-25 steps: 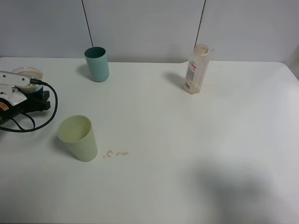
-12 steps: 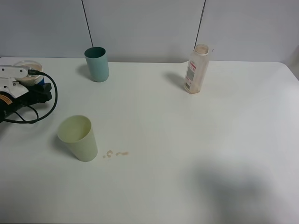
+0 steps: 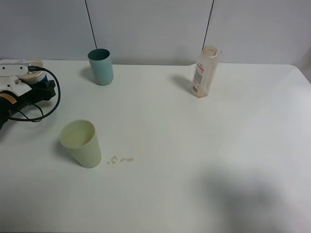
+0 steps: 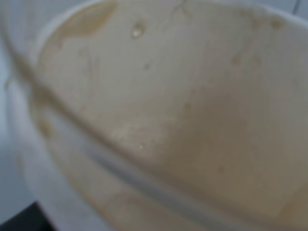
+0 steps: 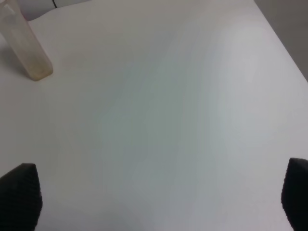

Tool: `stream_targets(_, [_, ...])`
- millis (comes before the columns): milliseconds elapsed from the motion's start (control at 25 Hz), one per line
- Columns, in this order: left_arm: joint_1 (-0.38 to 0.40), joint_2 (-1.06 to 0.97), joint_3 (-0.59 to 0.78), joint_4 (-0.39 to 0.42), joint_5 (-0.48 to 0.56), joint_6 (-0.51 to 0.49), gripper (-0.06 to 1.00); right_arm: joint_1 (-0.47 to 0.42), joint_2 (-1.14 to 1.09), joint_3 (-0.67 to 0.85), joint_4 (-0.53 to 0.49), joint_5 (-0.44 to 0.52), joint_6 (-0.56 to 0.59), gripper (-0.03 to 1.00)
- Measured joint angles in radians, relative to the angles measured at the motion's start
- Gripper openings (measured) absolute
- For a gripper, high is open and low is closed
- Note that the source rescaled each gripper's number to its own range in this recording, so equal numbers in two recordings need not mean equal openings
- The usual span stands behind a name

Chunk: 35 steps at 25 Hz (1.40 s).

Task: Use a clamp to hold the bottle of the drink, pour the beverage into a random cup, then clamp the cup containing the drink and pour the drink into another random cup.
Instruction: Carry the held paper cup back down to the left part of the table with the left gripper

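My left gripper is to put the blue-banded white cup down on the table [image 3: 47,92] near the back, beside the teal cup.
At the table's far left my left gripper [image 3: 38,77] is shut on the blue-banded white cup [image 3: 36,63], whose rim just shows past the wrist. The left wrist view is filled by this cup's inside [image 4: 159,110], which is blurred and coated with a pale brown film and drops of beverage. The teal cup [image 3: 101,66] stands upright at the back, to the right of the held cup. The bottle [image 3: 205,72] stands upright at the back right with only a pale film inside; it also shows in the right wrist view as the bottle [image 5: 24,45]. My right gripper [image 5: 156,202] is open over bare table, well short of the bottle.
A larger pale yellow-green cup [image 3: 81,143] stands front left, with small brown spilled drops [image 3: 120,159] on the table just to its right. The left arm's black cable [image 3: 51,104] loops over the table by the left edge. A broad shadow [image 3: 243,199] lies front right.
My left gripper has carried the blue-banded cup toward the back of the table along the left edge. Bottle, teal cup and yellow-green cup have not moved.
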Motion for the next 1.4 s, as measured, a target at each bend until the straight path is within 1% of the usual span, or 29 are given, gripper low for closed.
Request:
stream_targets(760, [0.000,0.066,-0.104,0.030,-0.001,-0.005,0.01,0.000,0.000,0.000,0.000,0.000,0.000,1.00])
stream_targets(1120, [0.000,0.100,-0.113,0.037,0.000,-0.005,0.01,0.000,0.000,0.000,0.000,0.000,0.000,1.00])
stream_targets(1240, [0.000,0.115,-0.114,0.038,-0.023,-0.005,0.01,0.000,0.000,0.000,0.000,0.000,0.000,1.00])
stream_targets(1400, [0.000,0.115,-0.114,0.038,-0.025,-0.005,0.01,0.000,0.000,0.000,0.000,0.000,0.000,1.00])
